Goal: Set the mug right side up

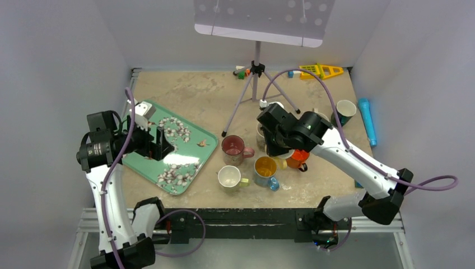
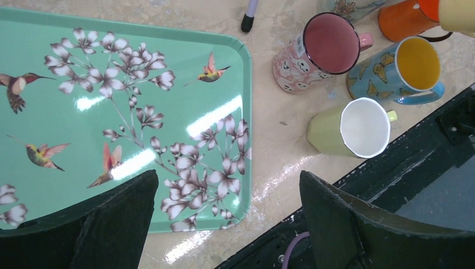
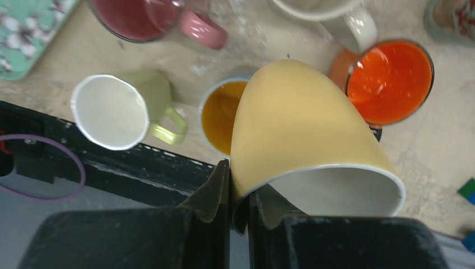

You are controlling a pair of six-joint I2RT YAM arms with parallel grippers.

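Observation:
My right gripper will put the pale yellow mug down to the right of the blue butterfly mug, between the orange mug and the table's front edge [image 1: 292, 182].
My right gripper [image 3: 238, 179] is shut on the rim of a pale yellow mug [image 3: 302, 123], one finger outside the wall and one inside. The mug hangs tilted above the table, its white inside facing the wrist camera and its base pointing away, over the blue and orange mugs. In the top view it shows as a yellow patch [image 1: 282, 163] under the right gripper [image 1: 280, 151]. It also shows in the left wrist view [image 2: 456, 14]. My left gripper [image 2: 227, 190] is open and empty above the green tray [image 1: 168, 144].
A pink mug [image 1: 232, 148], a pale green mug [image 1: 229, 176], a blue butterfly mug [image 1: 265, 168] and an orange mug [image 1: 299, 158] stand upright close together. The green flowered tray [image 1: 190, 159] lies at left. A tripod stand [image 1: 256, 84], a dark cup [image 1: 344, 111] and toys stand behind.

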